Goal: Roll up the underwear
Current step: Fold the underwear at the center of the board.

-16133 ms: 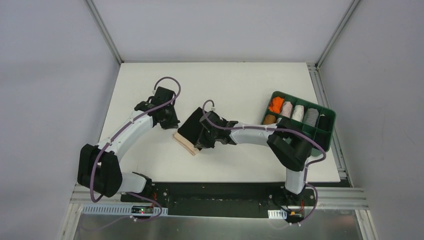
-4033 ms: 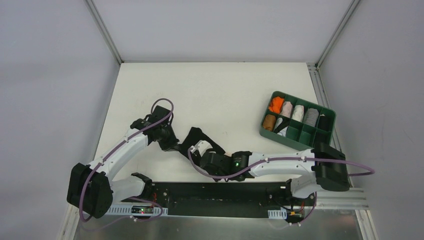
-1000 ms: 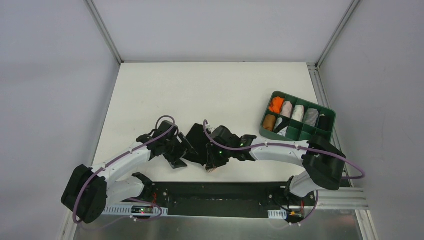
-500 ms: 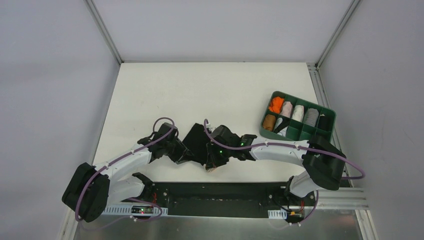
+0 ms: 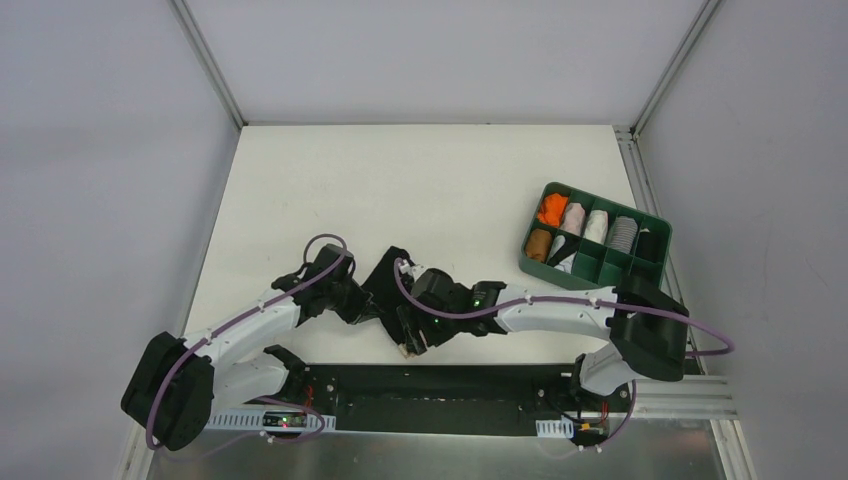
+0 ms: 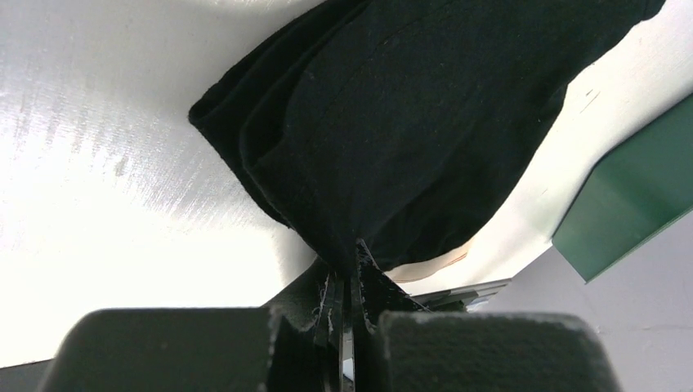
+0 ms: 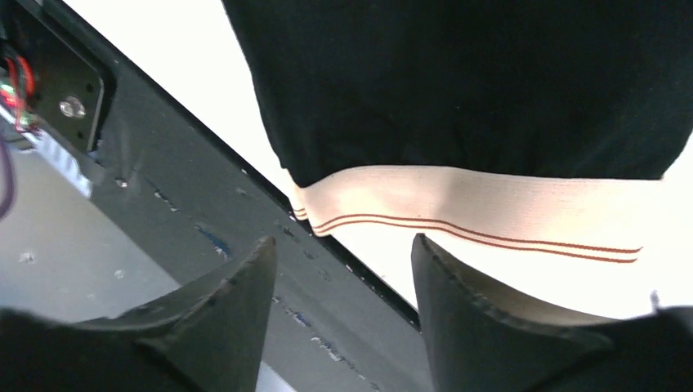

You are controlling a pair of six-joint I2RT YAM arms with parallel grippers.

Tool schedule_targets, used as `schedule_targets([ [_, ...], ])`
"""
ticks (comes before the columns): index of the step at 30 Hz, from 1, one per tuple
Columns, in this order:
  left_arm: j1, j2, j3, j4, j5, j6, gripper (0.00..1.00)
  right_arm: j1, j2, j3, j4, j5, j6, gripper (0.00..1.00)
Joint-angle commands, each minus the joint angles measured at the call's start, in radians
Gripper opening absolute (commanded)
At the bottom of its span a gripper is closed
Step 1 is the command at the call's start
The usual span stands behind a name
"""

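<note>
The corner of the waistband reaches the black bar, so the robot's right gripper will pinch that corner [image 7: 315,214] and pull the underwear away from the bar before rolling.
The black underwear [image 5: 388,282] lies folded near the table's front edge, its pale waistband [image 7: 490,204] with two thin red stripes toward the near side. In the left wrist view my left gripper [image 6: 347,260] is shut on a pinch of the black underwear [image 6: 409,122] at its left edge. My right gripper [image 7: 343,245] hovers open just in front of the waistband, over the table's front edge, with nothing between its fingers. From above, the left gripper [image 5: 366,306] and the right gripper [image 5: 408,338] sit close together at the garment.
A green divided tray [image 5: 585,285] at the right holds orange, white, grey and brown rolled garments. Its corner shows in the left wrist view as a green tray [image 6: 629,196]. A black rail [image 7: 204,188] runs along the table's near edge under the right gripper.
The left gripper has closed on the underwear's left edge. The right gripper has let go of the waistband, opened, and shifted slightly toward the near edge.
</note>
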Motion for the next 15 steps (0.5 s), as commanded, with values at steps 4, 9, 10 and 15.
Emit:
schedule_targets([
  [4,-0.010,-0.014,0.045,-0.069,-0.001,-0.023,0.00,0.146,-0.005,0.077,-0.057,0.369,-0.087,0.73],
  [9,-0.010,-0.024,0.046,-0.079,-0.007,-0.026,0.00,0.204,0.016,0.106,-0.070,0.463,-0.121,0.74],
  [10,-0.010,-0.027,0.046,-0.082,-0.008,-0.028,0.00,0.214,0.029,0.118,-0.083,0.474,-0.124,0.74],
  [15,-0.010,-0.039,0.050,-0.096,-0.021,-0.031,0.00,0.263,0.094,0.160,-0.099,0.541,-0.126,0.73],
])
